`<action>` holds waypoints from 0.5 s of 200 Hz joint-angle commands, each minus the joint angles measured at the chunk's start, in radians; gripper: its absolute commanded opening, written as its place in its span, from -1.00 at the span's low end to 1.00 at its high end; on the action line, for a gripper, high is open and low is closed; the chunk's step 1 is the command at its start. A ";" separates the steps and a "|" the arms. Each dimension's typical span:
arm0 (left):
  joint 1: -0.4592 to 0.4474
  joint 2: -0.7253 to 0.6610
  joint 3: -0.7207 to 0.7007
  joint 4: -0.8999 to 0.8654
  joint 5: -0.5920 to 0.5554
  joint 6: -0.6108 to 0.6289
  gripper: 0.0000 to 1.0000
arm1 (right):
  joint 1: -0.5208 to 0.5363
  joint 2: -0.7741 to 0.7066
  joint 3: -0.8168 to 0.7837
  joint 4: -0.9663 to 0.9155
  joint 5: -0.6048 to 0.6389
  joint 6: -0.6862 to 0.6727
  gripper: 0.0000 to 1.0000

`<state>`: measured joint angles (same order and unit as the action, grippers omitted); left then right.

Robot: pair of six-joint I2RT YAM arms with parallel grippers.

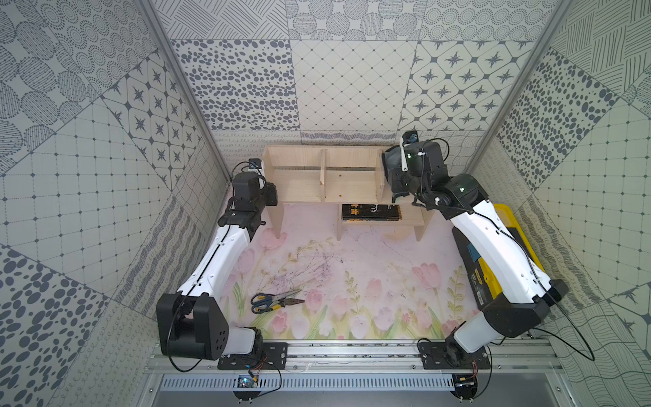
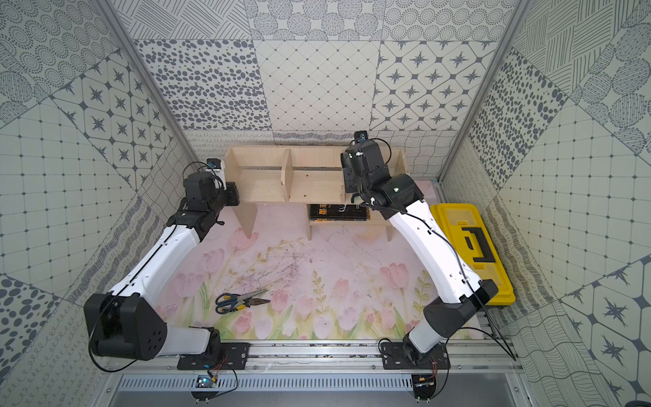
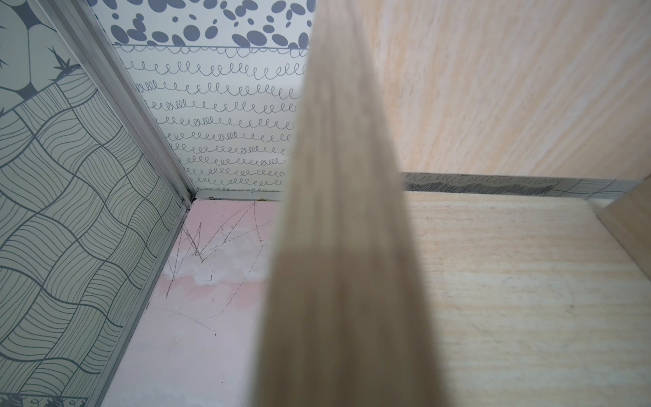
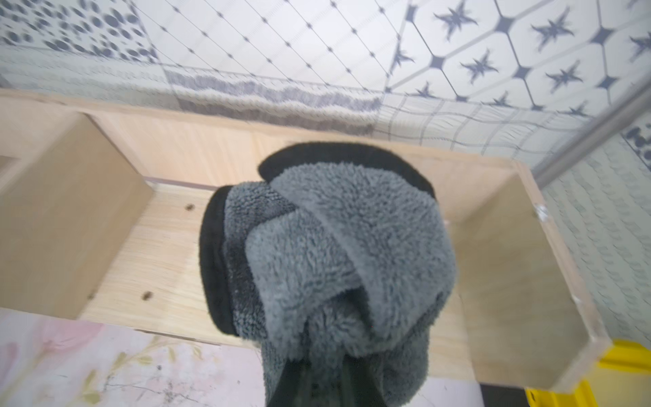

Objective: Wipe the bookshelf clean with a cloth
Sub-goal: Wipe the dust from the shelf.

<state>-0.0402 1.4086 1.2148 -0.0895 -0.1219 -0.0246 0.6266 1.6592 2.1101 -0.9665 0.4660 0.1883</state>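
The robot's right gripper needs to release the dark grey fluffy cloth on the flowered mat (image 1: 368, 277) between the pliers and the toolbox.
The pale-wood bookshelf (image 1: 347, 183) (image 2: 267, 185) stands against the back wall in both top views. My left gripper (image 1: 272, 195) (image 2: 233, 193) sits at its left end panel (image 3: 338, 229). That panel's edge runs blurred straight down the middle of the left wrist view, and the jaws look shut on it, though the fingers are out of that frame. My right gripper (image 1: 396, 190) (image 4: 322, 386) hangs over the shelf's right bay, shut on the dark grey fluffy cloth (image 4: 338, 253). The cloth is bunched in front of the right wrist camera, just above the shelf board (image 4: 165, 253). In the top views the wrist mostly hides it.
A yellow-and-black toolbox (image 2: 470, 246) lies at the right under my right arm. Blue-handled scissors and pliers (image 1: 274, 299) rest on the flowered mat (image 1: 352, 275). A dark flat box (image 1: 371, 212) sits on the small lower shelf. Patterned walls close in on three sides.
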 commanded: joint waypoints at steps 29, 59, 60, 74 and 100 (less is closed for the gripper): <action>-0.030 -0.003 -0.004 0.042 0.019 -0.176 -1.00 | 0.076 0.393 0.587 -0.125 -0.017 -0.040 -1.00; -0.030 -0.002 -0.006 0.042 0.017 -0.176 -1.00 | 0.131 0.583 0.864 -0.210 -0.075 -0.035 -1.00; -0.031 -0.002 -0.005 0.042 0.017 -0.175 -1.00 | 0.133 0.585 0.863 -0.210 -0.076 -0.034 -1.00; -0.029 -0.003 -0.006 0.042 0.016 -0.175 -1.00 | 0.150 0.584 0.809 -0.209 -0.084 -0.019 -1.00; -0.031 0.000 -0.006 0.043 0.022 -0.178 -1.00 | 0.175 0.544 0.662 -0.207 -0.068 -0.001 -1.00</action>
<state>-0.0402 1.4086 1.2148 -0.0895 -0.1223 -0.0246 0.7830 2.2494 2.8544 -1.1683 0.4030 0.1692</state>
